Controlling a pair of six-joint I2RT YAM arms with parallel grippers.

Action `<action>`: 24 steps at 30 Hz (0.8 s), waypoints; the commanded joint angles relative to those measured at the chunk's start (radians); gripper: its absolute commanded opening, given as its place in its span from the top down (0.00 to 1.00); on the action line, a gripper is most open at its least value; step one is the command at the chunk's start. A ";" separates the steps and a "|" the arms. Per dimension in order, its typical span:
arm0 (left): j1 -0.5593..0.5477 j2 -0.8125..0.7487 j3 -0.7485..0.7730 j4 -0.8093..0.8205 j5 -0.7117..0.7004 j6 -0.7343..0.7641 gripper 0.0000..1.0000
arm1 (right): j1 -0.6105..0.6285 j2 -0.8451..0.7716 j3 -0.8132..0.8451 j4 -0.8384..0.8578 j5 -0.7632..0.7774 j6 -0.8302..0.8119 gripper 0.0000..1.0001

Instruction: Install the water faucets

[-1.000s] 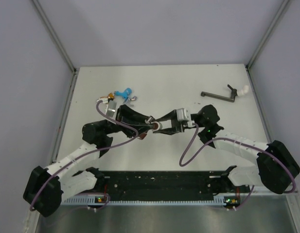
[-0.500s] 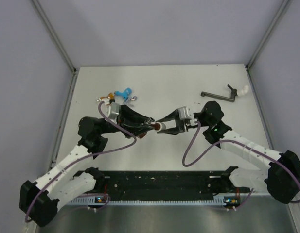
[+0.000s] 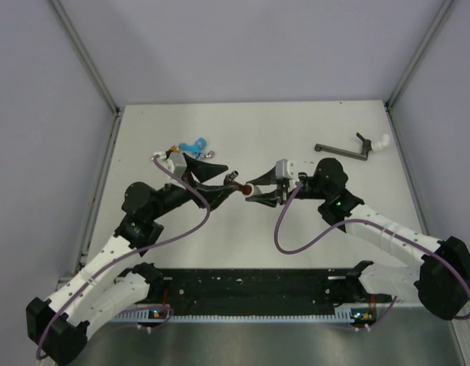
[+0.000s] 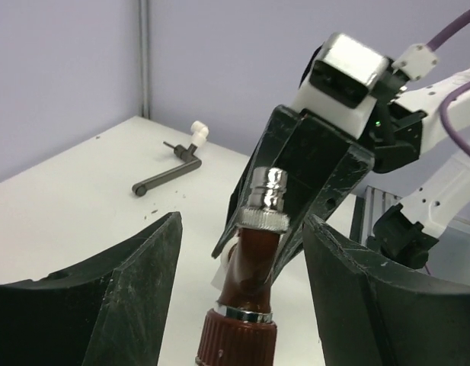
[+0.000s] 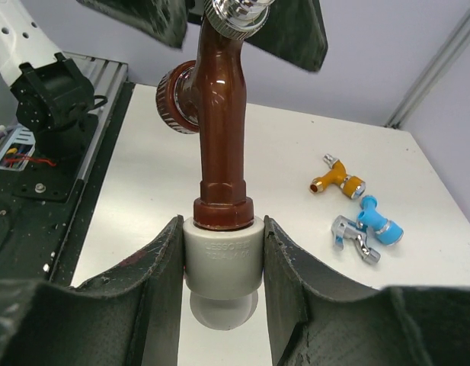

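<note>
I am gripping the pale grey fitting's collar with my right gripper, so next I steady the faucet with my left gripper while my right gripper takes the fitting's bent end (image 5: 224, 311).
A dark red-brown water faucet (image 5: 219, 137) with a silvery tip stands screwed into a pale grey fitting (image 5: 223, 255). My right gripper (image 5: 222, 232) is shut on that fitting. In the top view the pair hangs above the table's middle, faucet (image 3: 238, 185) pointing left from the right gripper (image 3: 254, 192). My left gripper (image 3: 224, 181) is open around the faucet's ribbed knob end (image 4: 235, 335). Its fingers (image 4: 128, 290) stand clear on both sides of the faucet. An orange faucet (image 3: 172, 150) and a light blue one (image 3: 194, 145) lie at the far left.
A silvery tap piece (image 5: 356, 240) lies against the blue faucet. A dark grey long-handled piece (image 3: 343, 149) with a small white elbow fitting (image 3: 382, 141) lies at the far right. Grey walls close the table on three sides.
My left gripper, shut on the red-brown faucet before, has opened and let it go. Both wrists drifted a little farther from the bases.
</note>
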 commanded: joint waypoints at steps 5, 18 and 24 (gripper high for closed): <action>-0.004 0.051 -0.011 0.013 0.012 0.041 0.38 | -0.009 -0.010 0.016 0.059 -0.028 0.004 1.00; -0.004 0.051 -0.078 0.266 0.317 0.003 1.00 | -0.056 0.100 0.091 0.095 -0.344 0.175 1.00; -0.004 -0.004 -0.095 0.209 0.023 -0.050 1.00 | -0.064 0.027 0.066 0.043 -0.192 0.110 0.34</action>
